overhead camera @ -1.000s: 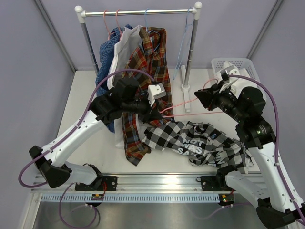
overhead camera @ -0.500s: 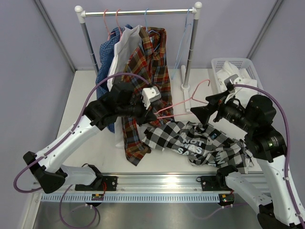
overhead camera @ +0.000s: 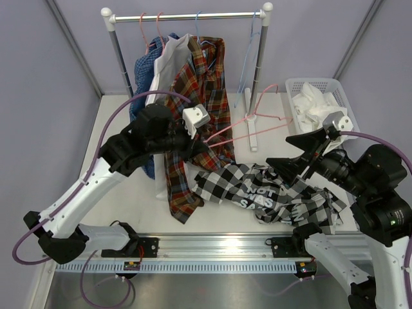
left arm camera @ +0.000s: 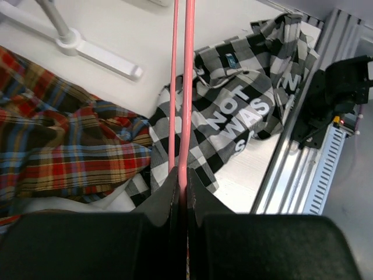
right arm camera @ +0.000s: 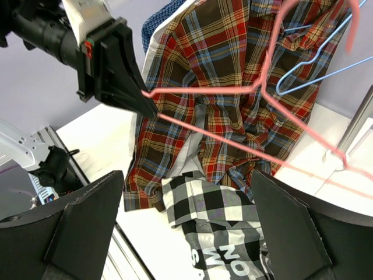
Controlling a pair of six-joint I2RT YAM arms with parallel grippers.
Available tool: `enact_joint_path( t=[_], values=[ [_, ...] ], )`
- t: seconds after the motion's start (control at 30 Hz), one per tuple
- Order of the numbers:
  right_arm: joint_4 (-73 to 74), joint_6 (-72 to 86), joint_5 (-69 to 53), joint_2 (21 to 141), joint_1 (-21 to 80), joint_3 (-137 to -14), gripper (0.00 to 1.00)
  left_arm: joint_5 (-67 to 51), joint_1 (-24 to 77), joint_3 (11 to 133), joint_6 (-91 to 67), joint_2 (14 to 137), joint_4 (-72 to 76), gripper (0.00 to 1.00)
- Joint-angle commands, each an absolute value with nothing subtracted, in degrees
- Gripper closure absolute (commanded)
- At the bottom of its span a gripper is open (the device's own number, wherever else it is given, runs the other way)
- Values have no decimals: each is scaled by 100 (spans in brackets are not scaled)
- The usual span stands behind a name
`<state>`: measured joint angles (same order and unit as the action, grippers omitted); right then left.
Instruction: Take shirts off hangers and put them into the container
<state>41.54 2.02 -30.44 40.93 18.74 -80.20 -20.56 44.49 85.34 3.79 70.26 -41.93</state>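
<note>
My left gripper needs to leave the pink hanger on the rail (overhead camera: pixel 233 56) between the plaid shirt and the empty light blue hanger.
My left gripper (overhead camera: pixel 205 143) is shut on the corner of a bare pink hanger (overhead camera: pixel 248 119), which slants up towards the rack's right post; the left wrist view shows the jaws (left arm camera: pixel 182 185) pinching its wire (left arm camera: pixel 186 87). The black-and-white checked shirt (overhead camera: pixel 270 193) lies crumpled on the table. My right gripper (overhead camera: pixel 293 151) hangs open above that shirt (right arm camera: pixel 227 233) and holds nothing (right arm camera: pixel 186 186). On the rack hang a red-orange plaid shirt (overhead camera: pixel 203 96), a white shirt (overhead camera: pixel 166 67) and a blue checked shirt (overhead camera: pixel 143 71). The white container (overhead camera: pixel 335 85) at the back right holds a white shirt (overhead camera: pixel 315 106).
An empty light blue hanger (overhead camera: pixel 244 71) dangles from the rail (overhead camera: pixel 187 16) by the right post. The rack's white foot (overhead camera: pixel 251 132) lies on the table below the pink hanger. The plaid shirt's tail trails onto the table by the checked shirt.
My right gripper opened, let go of the pink hanger and drew back to the right. My left gripper raised the hanger, so its hook end now points up towards the rack.
</note>
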Motion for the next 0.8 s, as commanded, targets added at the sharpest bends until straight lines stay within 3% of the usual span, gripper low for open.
enact_joint_path(
  t=[0.0,0.43,0.77],
  values=[
    [4254,62,-2848,4034,1890,-8244,0,-1426,4465,8956,282,6602,-3833,100],
    [3999,79,-2347,3964,1890,-7946,1,1184,4403,8666,-264,5845,-2698,100],
    [3867,176,-2022,3973,1890,-7682,0,1450,4298,8885,-536,6389,-2733,100]
  ],
)
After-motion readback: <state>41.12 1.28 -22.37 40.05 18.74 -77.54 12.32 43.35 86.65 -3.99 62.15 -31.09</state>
